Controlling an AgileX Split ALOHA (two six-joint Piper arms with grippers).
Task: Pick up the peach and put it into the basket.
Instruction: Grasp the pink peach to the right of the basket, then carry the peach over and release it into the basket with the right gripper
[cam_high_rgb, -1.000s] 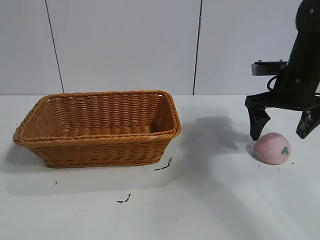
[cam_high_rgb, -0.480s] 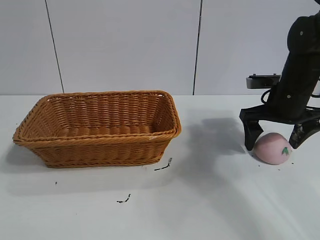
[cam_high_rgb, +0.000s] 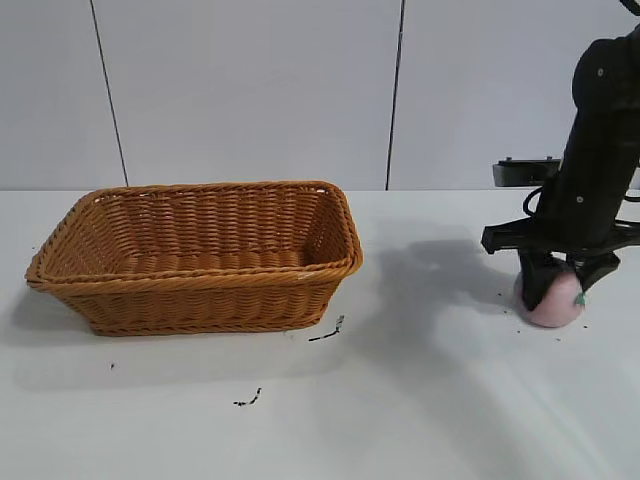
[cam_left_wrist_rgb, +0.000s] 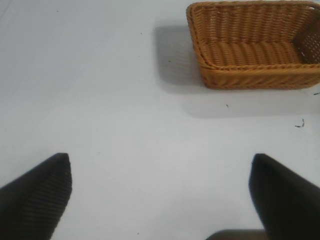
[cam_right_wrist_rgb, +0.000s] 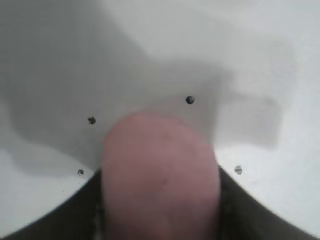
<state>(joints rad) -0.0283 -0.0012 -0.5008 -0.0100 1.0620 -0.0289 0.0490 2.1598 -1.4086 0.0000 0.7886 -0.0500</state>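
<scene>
I should release the peach from my right gripper in the middle of the wicker basket (cam_high_rgb: 215, 255), just behind its front rim. The peach still rests on the white table.
The pale pink peach (cam_high_rgb: 555, 301) sits on the white table at the right, with its green leaf mark facing right. My right gripper (cam_high_rgb: 560, 287) is down over it, its black fingers pressed against both sides of the peach (cam_right_wrist_rgb: 161, 175), which fills the space between them and rests on the table. The orange-brown wicker basket (cam_high_rgb: 200, 255) stands at the left of the table, far from the peach, and it shows empty in the left wrist view (cam_left_wrist_rgb: 255, 45). My left gripper (cam_left_wrist_rgb: 160, 192) hangs open and empty above bare table, out of the exterior view.
A white wall with dark vertical seams stands behind the table. Small black specks lie in front of the basket (cam_high_rgb: 327, 332) and around the peach (cam_right_wrist_rgb: 190, 100). Bare table lies between the basket and the peach.
My right gripper has come down over the peach and closed from wide open onto its sides. The peach has stayed in place. The basket has not moved.
</scene>
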